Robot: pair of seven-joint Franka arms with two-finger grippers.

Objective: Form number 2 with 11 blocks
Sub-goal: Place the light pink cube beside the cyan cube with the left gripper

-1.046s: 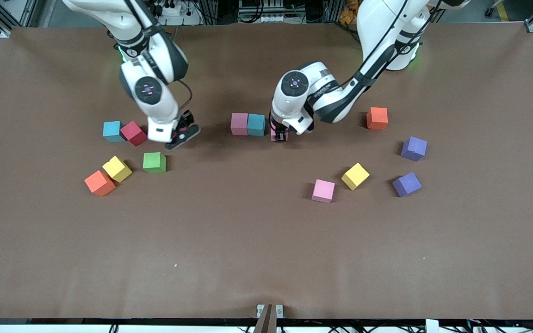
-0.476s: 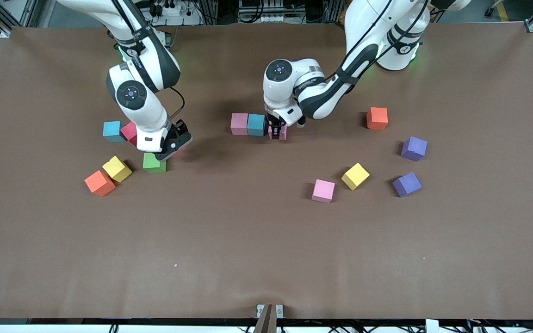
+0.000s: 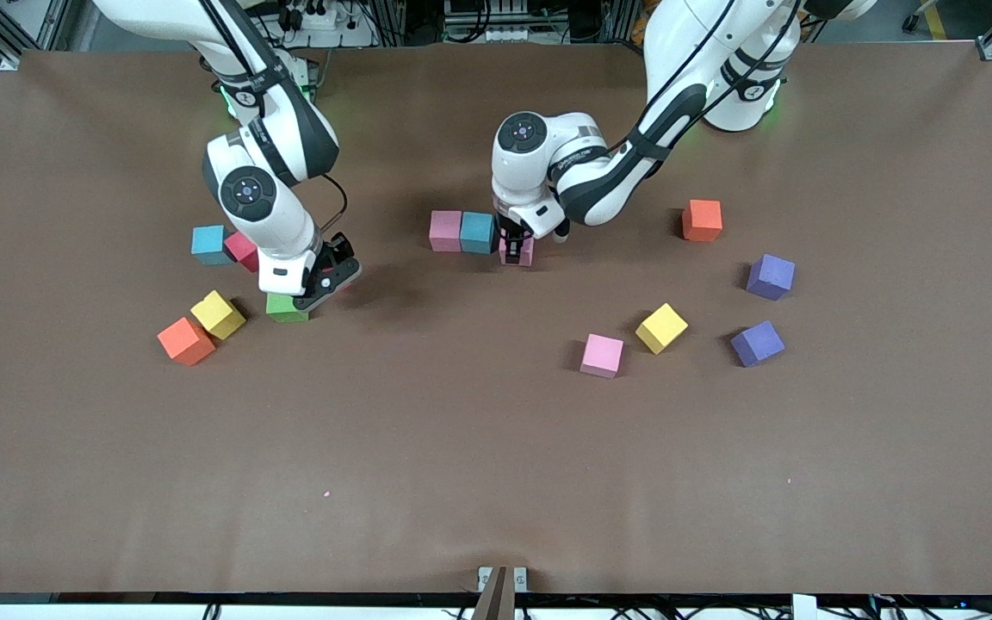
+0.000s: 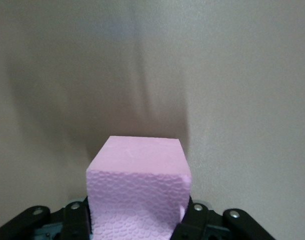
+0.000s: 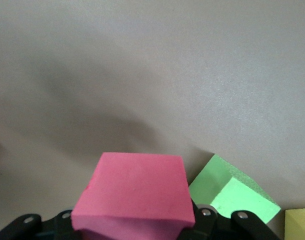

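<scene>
Next, I let go of the pink block in my left gripper against the open side of the light blue block [image 3: 505, 237] in the mid-table row.
A pink block [image 3: 444, 231] and a light blue block [image 3: 476, 232] sit touching in a row at mid-table. My left gripper [image 3: 516, 246] is shut on another pink block [image 4: 137, 185], held low right beside the light blue one, toward the left arm's end. My right gripper [image 3: 317, 288] is shut on a crimson block [image 5: 132, 192] and hangs close beside the green block [image 3: 285, 309], which the right wrist view shows as the green block [image 5: 232, 192] just past the held cube. In the front view the gripper mostly hides the crimson cube.
Light blue [image 3: 208, 244], crimson [image 3: 240, 248], yellow [image 3: 218, 314] and orange [image 3: 185, 341] blocks lie loose near the right arm's end. Orange [image 3: 702, 220], two purple [image 3: 771, 276] [image 3: 757, 343], yellow [image 3: 661, 328] and pink [image 3: 602, 356] blocks lie toward the left arm's end.
My right gripper has swung with its crimson block closer to the green block, still beside it. The left gripper has nudged its pink block slightly closer to the light blue one.
</scene>
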